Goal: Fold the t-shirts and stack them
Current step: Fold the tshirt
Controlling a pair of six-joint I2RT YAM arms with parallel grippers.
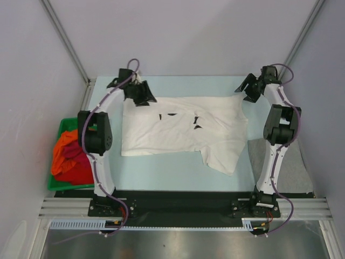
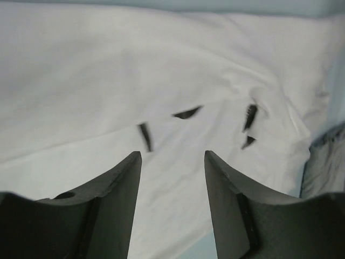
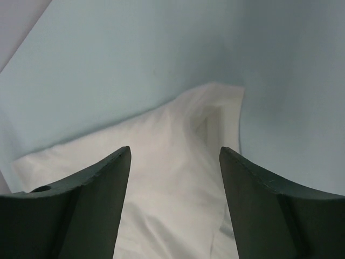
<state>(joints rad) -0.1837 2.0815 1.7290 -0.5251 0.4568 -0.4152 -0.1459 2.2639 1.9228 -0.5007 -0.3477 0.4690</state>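
Next, I move my left gripper to the white t-shirt's near corner (image 1: 124, 154), the one closest to the green bin, and close it there.
A white t-shirt (image 1: 178, 132) lies spread on the pale blue table, one sleeve hanging toward the near right, with small dark marks across its chest. My left gripper (image 1: 141, 94) is open just above the shirt's far left corner; the left wrist view shows the white fabric (image 2: 161, 81) between and beyond the open gripper (image 2: 172, 156). My right gripper (image 1: 247, 89) is open over the far right corner; the right wrist view shows that corner (image 3: 210, 113) ahead of the open gripper (image 3: 175, 151). Neither holds anything.
A green bin (image 1: 58, 135) stands at the left edge with an orange shirt (image 1: 63, 145) and a dark red shirt (image 1: 81, 170) in it. A grey shirt (image 1: 294, 167) lies flat at the right by the right arm's base, also showing in the left wrist view (image 2: 323, 162).
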